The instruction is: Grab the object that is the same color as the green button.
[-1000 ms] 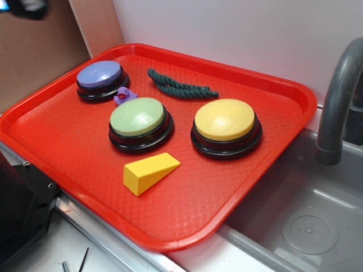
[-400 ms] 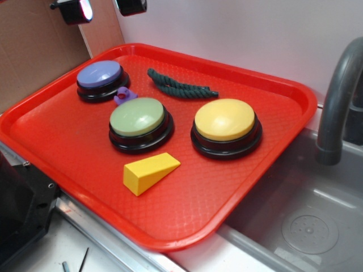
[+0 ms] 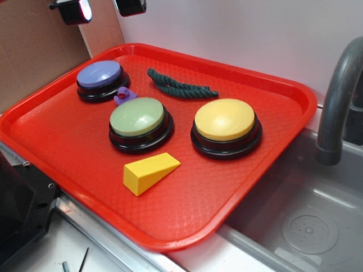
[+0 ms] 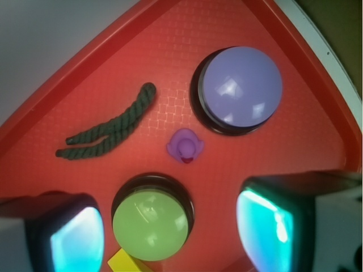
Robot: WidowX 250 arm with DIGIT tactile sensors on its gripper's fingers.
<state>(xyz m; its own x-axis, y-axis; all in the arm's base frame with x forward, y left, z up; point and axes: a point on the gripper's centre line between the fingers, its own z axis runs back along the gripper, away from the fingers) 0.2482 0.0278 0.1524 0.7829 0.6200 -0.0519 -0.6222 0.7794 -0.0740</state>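
My gripper should grab the folded half [image 3: 164, 82] [image 4: 133, 115] of the dark green rope, closer to the purple button than to the rope's loose ends.
The object, a dark green twisted rope [image 3: 180, 86] doubled over, lies flat at the back of the red tray [image 3: 68, 141], behind the pale green button [image 3: 137, 116]. In the wrist view the rope [image 4: 110, 129] sits upper left and the green button [image 4: 150, 225] is low in the middle, framed by my two fingers. My gripper [image 3: 102, 8] hangs high over the tray's back left corner, above the purple button, well clear of the rope. The gripper [image 4: 173, 232] is open and holds nothing.
On the tray also stand a purple button [image 3: 100, 74], a yellow button [image 3: 224, 119], a yellow wedge block [image 3: 148, 171] and a small purple toy [image 3: 124, 96]. A grey faucet [image 3: 340, 96] and sink [image 3: 306, 226] lie to the right. Cardboard [image 3: 34, 51] stands at the left.
A second ago the gripper was only a dark blur at the top left corner; it has moved right into view above the purple button, then held still. Nothing on the tray moved.
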